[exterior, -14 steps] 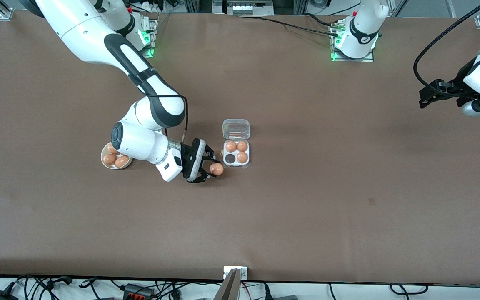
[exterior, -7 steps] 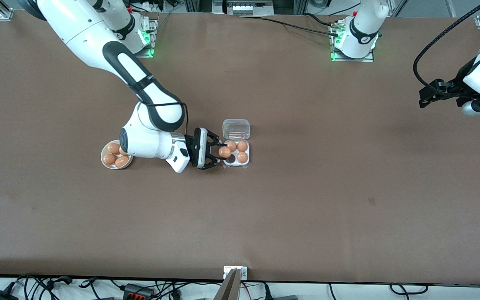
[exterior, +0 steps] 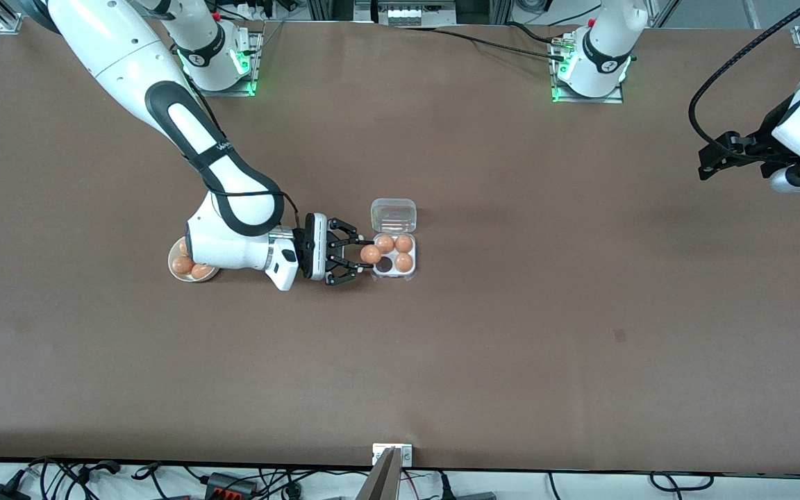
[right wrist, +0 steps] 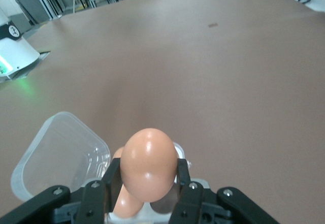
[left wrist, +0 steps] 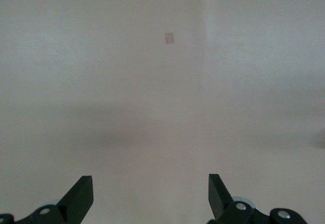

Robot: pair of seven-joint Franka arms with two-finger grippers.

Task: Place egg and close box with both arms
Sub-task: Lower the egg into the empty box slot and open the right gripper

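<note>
My right gripper is going to put the egg down in the empty cell of the box [exterior: 384, 264] [right wrist: 166, 201], among the other eggs.
The egg [exterior: 370, 254] [right wrist: 149, 163] is tan-orange and sits pinched between the two black fingers of my right gripper [exterior: 365, 255] [right wrist: 149, 177], which is shut on it. It hangs over the edge of the box [exterior: 410, 272] toward the right arm's end of the table, beside the one empty cell [exterior: 385, 264]. Three eggs fill the other cells. The clear lid [exterior: 394, 214] [right wrist: 61, 155] lies folded open, farther from the front camera than the tray. My left gripper [exterior: 704, 161] [left wrist: 150, 196] waits open over bare table at the left arm's end.
A round white bowl [exterior: 173, 272] with several more eggs sits partly under the right arm's wrist, toward the right arm's end from the box. A small dark mark [exterior: 620, 336] [left wrist: 169, 37] is on the brown table. Both arm bases stand along the table's back edge.
The right gripper carried the egg away from the front camera, up to the box's edge by the empty cell, and its wrist levelled out. The left arm has not moved.
</note>
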